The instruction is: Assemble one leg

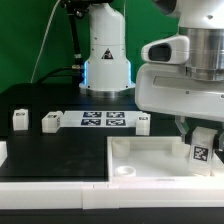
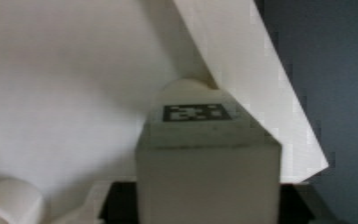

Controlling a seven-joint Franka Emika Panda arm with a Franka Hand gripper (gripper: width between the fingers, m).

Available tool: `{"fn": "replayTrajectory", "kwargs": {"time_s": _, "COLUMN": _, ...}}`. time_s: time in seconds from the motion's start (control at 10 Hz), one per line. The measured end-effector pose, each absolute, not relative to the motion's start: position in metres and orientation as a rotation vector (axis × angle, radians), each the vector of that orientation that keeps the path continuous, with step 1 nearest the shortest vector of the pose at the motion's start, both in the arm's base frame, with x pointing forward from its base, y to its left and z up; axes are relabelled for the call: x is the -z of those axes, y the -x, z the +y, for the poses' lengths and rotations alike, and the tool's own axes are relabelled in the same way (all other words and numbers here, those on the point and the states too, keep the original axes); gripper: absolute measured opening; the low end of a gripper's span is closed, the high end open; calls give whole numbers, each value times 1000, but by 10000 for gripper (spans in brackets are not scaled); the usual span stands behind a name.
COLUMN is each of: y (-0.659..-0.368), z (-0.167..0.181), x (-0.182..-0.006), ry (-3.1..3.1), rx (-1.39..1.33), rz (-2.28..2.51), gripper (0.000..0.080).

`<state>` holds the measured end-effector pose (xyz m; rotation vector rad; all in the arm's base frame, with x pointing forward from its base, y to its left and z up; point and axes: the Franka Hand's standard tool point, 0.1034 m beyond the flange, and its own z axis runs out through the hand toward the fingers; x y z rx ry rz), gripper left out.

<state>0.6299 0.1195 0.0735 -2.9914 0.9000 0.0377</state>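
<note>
The white leg's tagged end is in the tabletop's corner, so next I open my gripper, turn its wrist and grip the leg (image 1: pixel 201 153) at a new angle before screwing it.
My gripper (image 1: pixel 201 133) is shut on a white leg (image 1: pixel 202 148) with a black-and-white tag on its side. It holds the leg upright over the right corner of the white square tabletop (image 1: pixel 150 158), at the exterior view's right. In the wrist view the leg (image 2: pixel 202 150) fills the middle between my dark fingers (image 2: pixel 131 202), its tagged end pointing at the tabletop's raised edge (image 2: pixel 238 60). I cannot tell whether the leg touches the tabletop.
Three more white legs lie flat behind the tabletop: two at the exterior view's left (image 1: pixel 20 119) (image 1: pixel 52 122) and one near the middle (image 1: pixel 143 122). The marker board (image 1: pixel 103 120) lies between them. A round socket (image 1: pixel 125 172) shows at the tabletop's near corner.
</note>
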Motion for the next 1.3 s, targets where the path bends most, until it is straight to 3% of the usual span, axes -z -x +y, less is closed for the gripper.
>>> {"fn": "replayTrajectory", "kwargs": {"time_s": 0.3, "y": -630, "z": 119, "x": -74, "ry": 2911, "rx": -41, "rz": 1136, "gripper": 292}}
{"fn": "replayTrajectory", "kwargs": {"time_s": 0.4, "y": -630, "z": 119, "x": -73, "ry": 2915, "rx": -42, "rz": 1123, "gripper": 403}}
{"fn": "replayTrajectory", "kwargs": {"time_s": 0.5, "y": -630, "z": 119, "x": -73, "ry": 2944, "rx": -40, "rz": 1044, "gripper": 403}}
{"fn": "replayTrajectory", "kwargs": {"time_s": 0.6, "y": -630, "z": 119, "x": -73, "ry": 2971, "rx": -38, "rz": 963, "gripper": 591}}
{"fn": "replayTrajectory", "kwargs": {"time_s": 0.8, "y": -630, "z": 122, "x": -73, "ry": 3084, "rx": -31, "rz": 514, "gripper": 639}}
{"fn": "replayTrajectory", "kwargs": {"time_s": 1.3, "y": -630, "z": 119, "x": -73, "ry": 3098, "rx": -26, "rz": -435, "gripper": 649}}
